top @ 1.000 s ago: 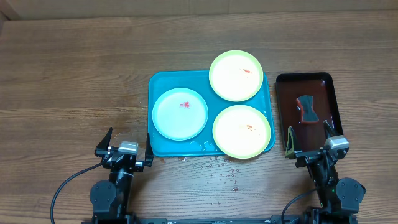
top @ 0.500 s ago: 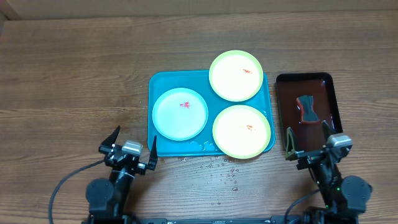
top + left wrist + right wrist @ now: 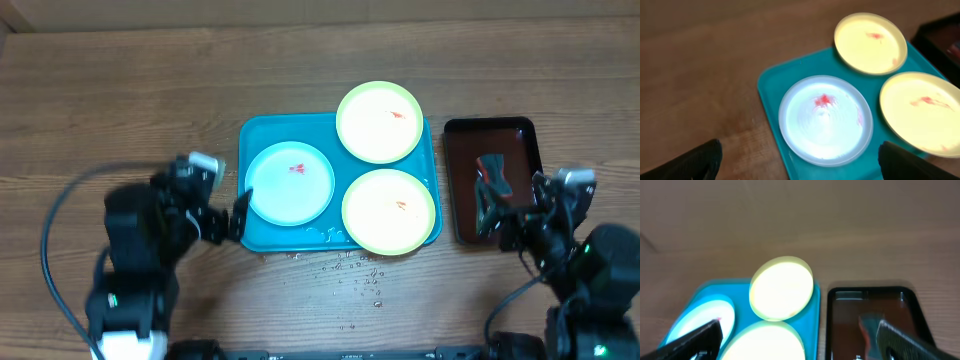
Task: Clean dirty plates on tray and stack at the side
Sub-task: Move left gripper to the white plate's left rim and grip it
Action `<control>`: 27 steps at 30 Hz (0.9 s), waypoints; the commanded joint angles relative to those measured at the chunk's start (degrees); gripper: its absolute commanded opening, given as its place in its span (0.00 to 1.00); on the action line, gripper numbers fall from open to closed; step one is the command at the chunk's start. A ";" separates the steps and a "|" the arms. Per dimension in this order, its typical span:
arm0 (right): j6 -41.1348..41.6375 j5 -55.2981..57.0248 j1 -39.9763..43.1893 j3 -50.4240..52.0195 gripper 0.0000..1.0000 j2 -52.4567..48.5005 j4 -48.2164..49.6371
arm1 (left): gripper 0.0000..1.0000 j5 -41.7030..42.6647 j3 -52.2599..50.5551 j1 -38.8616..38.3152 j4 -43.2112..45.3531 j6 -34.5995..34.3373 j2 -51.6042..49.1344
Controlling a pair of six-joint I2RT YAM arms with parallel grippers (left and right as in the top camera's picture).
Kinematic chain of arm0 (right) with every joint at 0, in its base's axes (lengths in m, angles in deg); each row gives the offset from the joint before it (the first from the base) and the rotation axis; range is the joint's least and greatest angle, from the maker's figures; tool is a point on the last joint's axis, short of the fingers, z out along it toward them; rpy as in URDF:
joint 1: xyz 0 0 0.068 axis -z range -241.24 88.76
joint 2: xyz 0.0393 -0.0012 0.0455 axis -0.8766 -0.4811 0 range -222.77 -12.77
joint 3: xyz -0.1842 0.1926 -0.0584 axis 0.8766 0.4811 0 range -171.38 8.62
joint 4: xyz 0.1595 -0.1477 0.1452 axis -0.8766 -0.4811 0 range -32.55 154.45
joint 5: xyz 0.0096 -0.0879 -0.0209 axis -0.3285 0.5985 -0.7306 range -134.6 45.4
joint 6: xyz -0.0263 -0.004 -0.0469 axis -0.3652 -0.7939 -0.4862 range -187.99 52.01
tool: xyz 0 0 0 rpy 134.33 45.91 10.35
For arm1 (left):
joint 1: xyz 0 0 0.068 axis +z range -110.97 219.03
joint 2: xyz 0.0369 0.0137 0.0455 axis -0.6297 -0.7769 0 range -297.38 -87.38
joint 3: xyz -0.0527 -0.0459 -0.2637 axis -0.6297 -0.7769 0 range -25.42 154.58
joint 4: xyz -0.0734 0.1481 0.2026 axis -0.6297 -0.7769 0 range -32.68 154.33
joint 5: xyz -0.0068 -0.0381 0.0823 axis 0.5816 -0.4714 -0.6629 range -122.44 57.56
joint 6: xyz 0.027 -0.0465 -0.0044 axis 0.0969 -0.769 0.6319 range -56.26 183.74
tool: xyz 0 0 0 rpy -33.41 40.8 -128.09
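Observation:
My left gripper needs to grip the rim of the blue-white plate [image 3: 249, 198] [image 3: 783, 131], on the side that faces away from the yellow-green plates.
The teal tray [image 3: 258, 136] lies mid-table with three dirty plates on it, each with a red smear. The pale blue-white plate [image 3: 290, 182] is at the left, one yellow-green plate [image 3: 379, 121] at the back and another [image 3: 389, 210] at the front right. My left gripper [image 3: 222, 195] is open and empty at the tray's left edge. In the left wrist view it [image 3: 800, 170] hovers over the blue-white plate [image 3: 825, 119]. My right gripper [image 3: 515, 205] is open and empty over the dark tray. In the right wrist view it [image 3: 800, 347] faces the back plate [image 3: 781, 287].
A dark brown-black tray [image 3: 455, 150] stands right of the teal tray and holds a small dark sponge-like thing [image 3: 493, 175]. Drops of water [image 3: 350, 275] lie on the wood in front of the teal tray. The table's back edge is at the top.
Both arms have lifted and swung forward from the front edge. The left gripper now sits by the teal tray's left edge, the right one over the dark tray. The plates have not moved.

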 commanded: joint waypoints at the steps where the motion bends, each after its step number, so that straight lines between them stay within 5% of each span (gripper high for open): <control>1: -3.41 0.81 -0.20 -10.95 1.00 -11.28 -8.09 | 1.00 2.75 12.26 0.24 -7.69 1.03 -11.87; 8: -7.30 2.27 -0.15 -25.49 1.00 -31.67 -23.85 | 1.00 4.66 23.15 0.17 -18.40 -3.39 -27.39; 21: -3.82 2.10 -0.15 -27.36 1.00 -53.31 -26.21 | 1.00 12.00 23.12 0.07 -18.53 -13.14 -43.01; 24: -3.78 2.05 0.17 -27.36 0.93 -55.10 -25.57 | 0.88 11.67 23.12 -0.87 -18.43 -14.56 -45.48; 27: -3.54 2.10 0.28 -27.36 0.86 -55.84 -24.63 | 0.64 2.49 23.12 -2.93 -19.30 -24.20 -47.65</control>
